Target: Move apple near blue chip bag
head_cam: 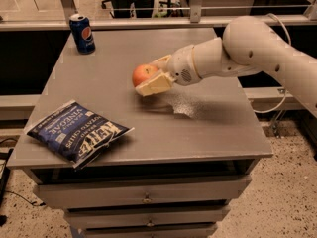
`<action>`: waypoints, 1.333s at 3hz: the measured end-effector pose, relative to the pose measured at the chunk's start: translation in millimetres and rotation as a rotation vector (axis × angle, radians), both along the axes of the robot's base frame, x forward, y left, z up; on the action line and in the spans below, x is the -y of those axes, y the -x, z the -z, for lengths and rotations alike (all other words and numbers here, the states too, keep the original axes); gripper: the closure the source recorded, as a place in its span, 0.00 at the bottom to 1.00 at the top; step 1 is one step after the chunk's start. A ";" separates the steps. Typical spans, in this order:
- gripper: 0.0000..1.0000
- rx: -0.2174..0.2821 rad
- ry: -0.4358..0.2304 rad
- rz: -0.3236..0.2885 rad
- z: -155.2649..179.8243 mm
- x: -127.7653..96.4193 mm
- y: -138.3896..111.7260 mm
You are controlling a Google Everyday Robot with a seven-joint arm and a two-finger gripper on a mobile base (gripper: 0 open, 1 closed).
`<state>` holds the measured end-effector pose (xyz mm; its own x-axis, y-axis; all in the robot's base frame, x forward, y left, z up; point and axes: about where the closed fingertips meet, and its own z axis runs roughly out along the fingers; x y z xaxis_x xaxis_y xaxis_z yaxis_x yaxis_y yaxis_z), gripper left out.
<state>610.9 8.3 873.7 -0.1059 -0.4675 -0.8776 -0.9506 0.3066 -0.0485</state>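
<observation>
My gripper will release the orange on the grey table point(121, 96) behind the blue chip bag, toward the middle of the table.
The apple point(142, 74) is red-orange and round, held in my gripper point(152, 78) a little above the middle of the grey table point(208, 128). The cream fingers point(154, 84) are shut on it from the right side and below. The blue chip bag point(77, 132) lies flat at the table's front left corner, dark blue with white lettering. The apple is to the right of the bag and further back, well apart from it. My white arm point(247, 51) reaches in from the right.
A blue soda can point(82, 33) stands upright at the table's back left corner. Drawers point(143, 197) sit under the tabletop. A metal rail point(148, 21) runs behind the table. Speckled floor lies to the right.
</observation>
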 end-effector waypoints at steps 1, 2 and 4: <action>1.00 0.006 -0.017 -0.047 6.8 -26.3 27.7; 1.00 0.014 -0.034 -0.081 2.0 -44.4 48.3; 0.74 -0.053 -0.014 -0.122 3.0 -55.6 67.5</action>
<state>543.4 63.9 870.7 -0.0951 -0.4677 -0.8788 -0.9820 0.1886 0.0059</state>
